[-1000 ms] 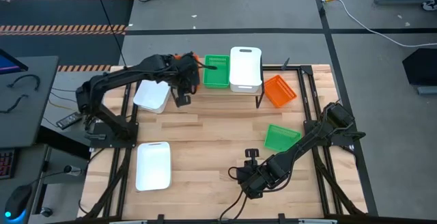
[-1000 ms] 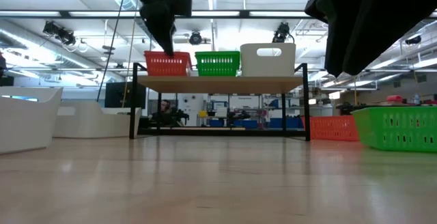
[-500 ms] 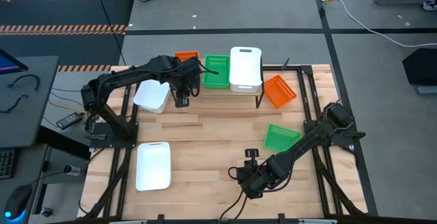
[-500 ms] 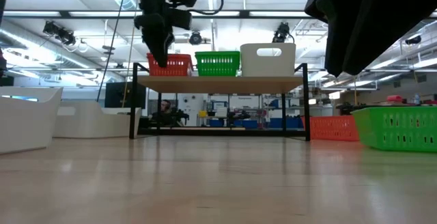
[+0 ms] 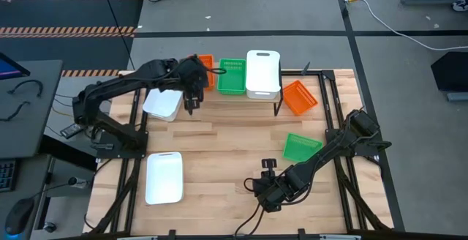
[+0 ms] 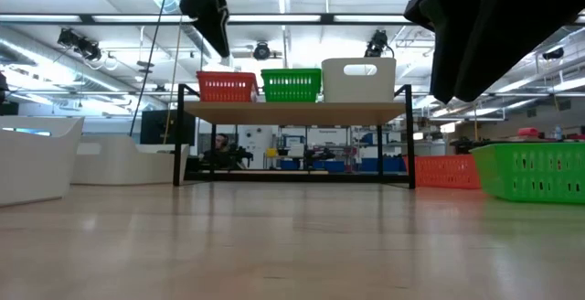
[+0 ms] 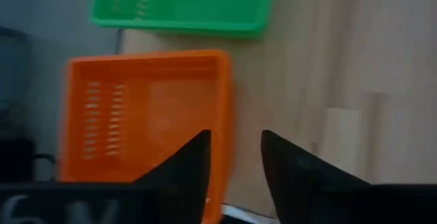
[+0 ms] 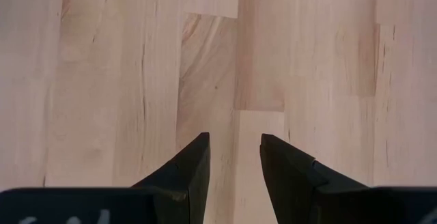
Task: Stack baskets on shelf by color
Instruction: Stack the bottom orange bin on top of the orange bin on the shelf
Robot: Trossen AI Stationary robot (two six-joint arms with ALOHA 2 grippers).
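The orange basket on the shelf is farther back than the green basket, so the robot's left gripper should grab the orange basket's near rim [image 7: 224,108] and pull it forward.
On the shelf [image 6: 292,110] stand, side by side, an orange basket [image 6: 226,87], a green basket [image 6: 292,84] and a white basket [image 6: 358,80]. My left gripper [image 6: 218,39] hovers open above the orange basket [image 7: 147,118], over its near rim, touching nothing. On the tabletop rest another orange basket [image 5: 299,97], a green basket [image 5: 301,148] and two white baskets [image 5: 162,102] [image 5: 164,177]. My right gripper [image 5: 262,191] waits open over bare wood near the table's near edge.
The shelf's thin black legs [image 6: 177,144] stand on the table's far part, with room under the plank. The right arm [image 6: 494,26] fills the low view's upper right. Bare wood [image 5: 227,152] lies in the table's middle.
My left gripper has risen a little, to just above the orange basket at the shelf's left end. The orange basket stays where it was on the shelf.
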